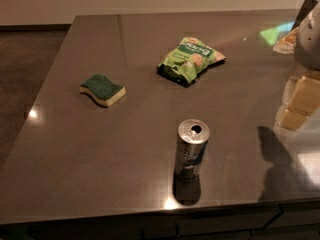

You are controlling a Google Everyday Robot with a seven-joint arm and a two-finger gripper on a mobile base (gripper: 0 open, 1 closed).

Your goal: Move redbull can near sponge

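Observation:
Next, I close on the upper half of the redbull can [191, 147], just below the can's shiny top.
The redbull can [191, 150] stands upright near the front edge of the dark table [100, 149], its opened shiny top facing up. The sponge [102, 89], dark green over pale yellow foam, lies flat to the left and further back, well apart from the can. My gripper [311, 34] shows only in part at the far right edge, high above the table's back right, far from both the can and the sponge and holding nothing that I can see.
A green crinkled snack bag [191, 60] lies behind the can, toward the table's middle back. Pale yellow blocky parts of my gripper show at the right edge. A dark shadow [274, 156] falls right of the can. The floor drops away at left.

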